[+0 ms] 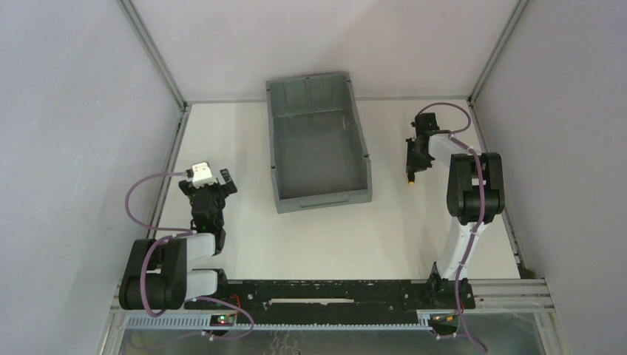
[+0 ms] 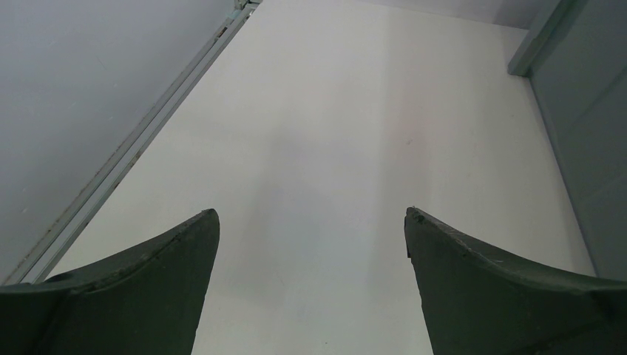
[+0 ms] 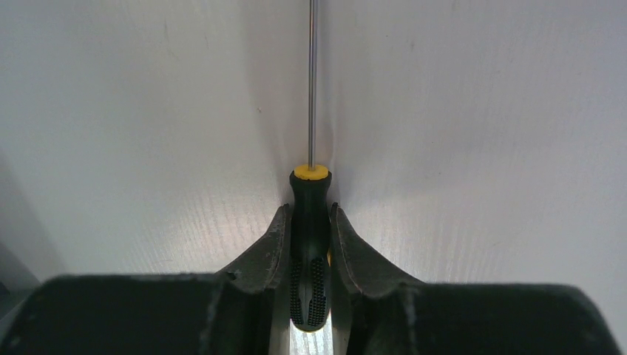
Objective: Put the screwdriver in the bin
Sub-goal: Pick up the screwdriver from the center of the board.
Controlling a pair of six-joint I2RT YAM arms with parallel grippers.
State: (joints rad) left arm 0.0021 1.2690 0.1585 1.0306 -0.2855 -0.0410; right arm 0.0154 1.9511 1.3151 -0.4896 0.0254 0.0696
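Note:
Next, my right gripper releases the screwdriver on the grey bin's bottom, near the middle (image 1: 330,147), a little toward the right gripper's side. The screwdriver is now held low over the white table.
The screwdriver (image 3: 311,188) has a black handle with a yellow collar and a thin metal shaft pointing away from the wrist camera. My right gripper (image 3: 309,211) is shut on its handle, low over the white table; I cannot tell whether it touches. In the top view this gripper (image 1: 412,168) is right of the bin, with the yellow butt end of the screwdriver's handle (image 1: 408,180) showing at its near side. The large grey bin (image 1: 318,140) stands at the middle back and looks empty. My left gripper (image 1: 211,186) is open and empty, left of the bin, its jaws wide apart in the left wrist view (image 2: 310,214).
Grey enclosure walls and metal rails (image 1: 171,159) border the table left, right and back. The bin's outer wall (image 2: 591,133) shows at the right edge of the left wrist view. The arm bases sit on a black rail (image 1: 325,292) at the near edge.

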